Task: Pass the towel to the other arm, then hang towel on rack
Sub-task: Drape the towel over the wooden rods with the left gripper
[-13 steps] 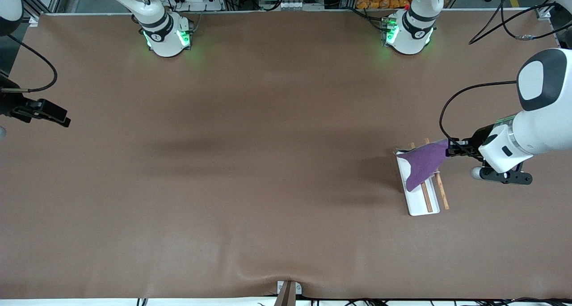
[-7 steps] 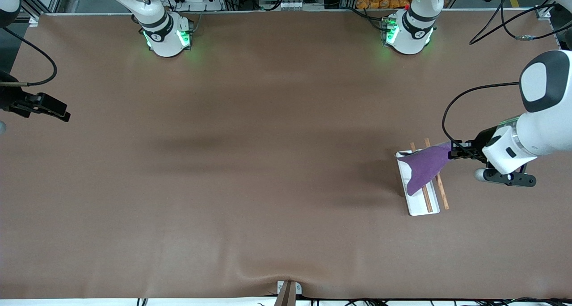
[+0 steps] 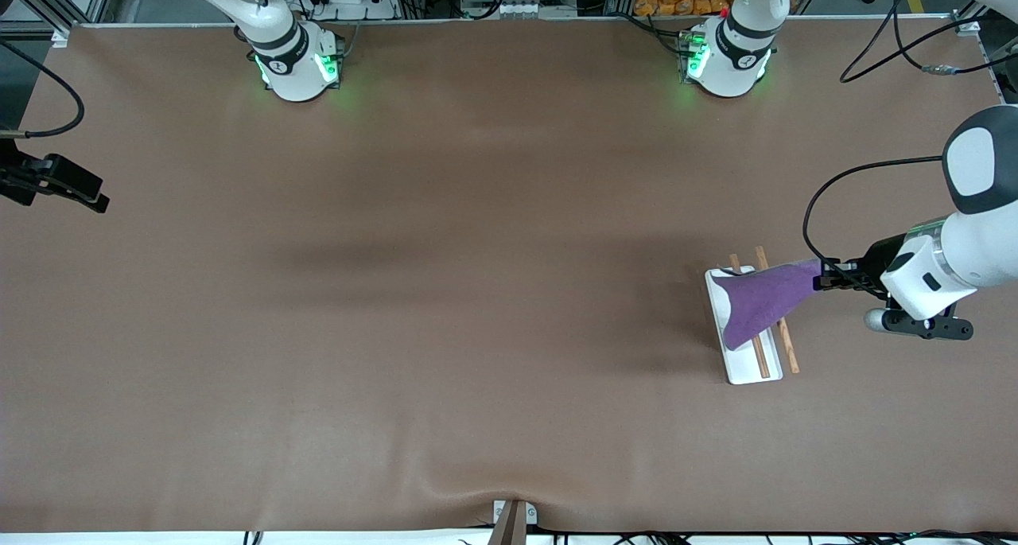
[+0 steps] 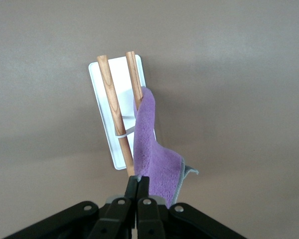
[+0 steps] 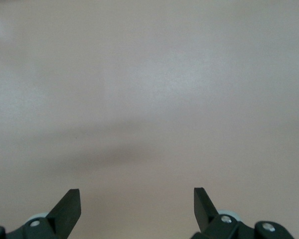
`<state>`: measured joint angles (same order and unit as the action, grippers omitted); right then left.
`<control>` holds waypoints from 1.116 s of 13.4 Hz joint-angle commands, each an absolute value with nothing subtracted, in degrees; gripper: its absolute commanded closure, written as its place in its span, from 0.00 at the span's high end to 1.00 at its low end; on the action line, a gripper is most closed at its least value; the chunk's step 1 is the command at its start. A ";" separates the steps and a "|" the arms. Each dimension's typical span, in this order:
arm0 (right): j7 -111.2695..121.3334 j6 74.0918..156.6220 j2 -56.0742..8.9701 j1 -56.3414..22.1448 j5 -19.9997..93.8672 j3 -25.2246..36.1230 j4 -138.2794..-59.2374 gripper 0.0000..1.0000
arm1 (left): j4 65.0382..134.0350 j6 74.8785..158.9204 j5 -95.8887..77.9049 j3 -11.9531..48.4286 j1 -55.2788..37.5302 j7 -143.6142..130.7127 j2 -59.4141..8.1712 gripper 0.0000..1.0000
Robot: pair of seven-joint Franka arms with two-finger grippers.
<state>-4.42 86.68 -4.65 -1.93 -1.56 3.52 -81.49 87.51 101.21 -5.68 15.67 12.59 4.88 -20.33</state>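
Next, my left gripper should bring the purple towel lower and draw it across the rack's two brown rods [image 3: 759,307] [image 4: 129,113]; it's too early to release it, as one rod is still bare.
The purple towel [image 3: 757,302] lies draped over only one of the two brown rods of the rack [image 3: 745,367], which stands near the left arm's end of the table. One corner is stretched out toward that end. My left gripper [image 3: 819,284] is shut on that corner, beside the rack and above the table. In the left wrist view the towel [image 4: 157,159] hangs off one rod [image 4: 135,79] over the white base [image 4: 100,102], its grey band along one edge. My left gripper [image 4: 142,182] pinches its edge. My right gripper [image 3: 94,201] waits open and empty at the right arm's end, over bare table [image 5: 137,199].
The brown table cover [image 3: 477,290] spreads between the arms. A small bracket [image 3: 513,517] sits at the table edge nearest the front camera. Cables hang by the left arm [image 3: 827,195].
My left gripper has moved away from the rack toward the left arm's end, drawing the towel corner out with it. My right gripper has risen a little.
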 commanded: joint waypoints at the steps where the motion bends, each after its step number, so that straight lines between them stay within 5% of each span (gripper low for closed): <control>1: -4.40 85.78 -4.92 -2.02 -2.20 3.69 -80.42 1.00 | 87.36 102.30 -4.83 16.26 14.93 7.90 -21.09 0.00; 15: -4.83 85.78 -4.13 -1.50 -1.67 3.87 -81.47 1.00 | 87.36 105.03 -5.71 16.35 21.62 14.67 -27.15 0.00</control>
<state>-4.47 86.43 -4.65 -1.89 -1.55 4.04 -81.49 87.58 104.18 -5.68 15.66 20.41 12.94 -26.23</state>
